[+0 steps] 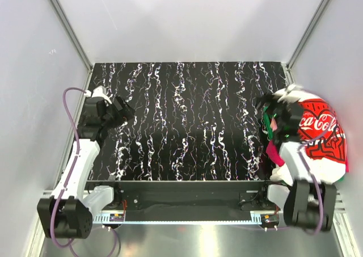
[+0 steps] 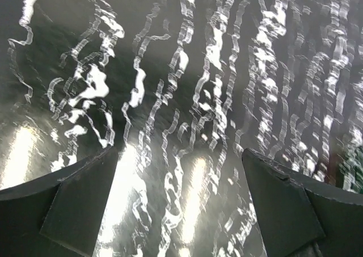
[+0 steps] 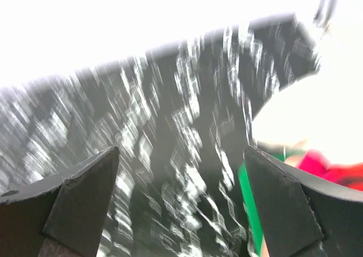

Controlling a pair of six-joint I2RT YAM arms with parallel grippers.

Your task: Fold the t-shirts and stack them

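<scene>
The white t-shirt's red Coca-Cola print (image 1: 303, 122) is the next place my right gripper should go to and close on, by the start of the lettering.
A white t-shirt with a red Coca-Cola print (image 1: 319, 133) lies heaped on top of a green basket (image 1: 282, 137) at the table's right edge. Magenta-pink cloth (image 1: 275, 153) pokes out under it at the basket's near side. In the right wrist view the white shirt (image 3: 300, 115), a bit of red-pink cloth (image 3: 332, 167) and the green basket rim (image 3: 249, 203) show at the right. My right gripper (image 1: 266, 110) is open and empty, just left of the heap. My left gripper (image 1: 126, 110) is open and empty over the bare black marbled table (image 1: 187, 126) at the far left.
The basket stands at the table's right edge, beside the right arm. Grey walls close in the back and both sides. The left wrist view shows only the marbled tabletop (image 2: 187, 98) between the open fingers (image 2: 79, 200).
</scene>
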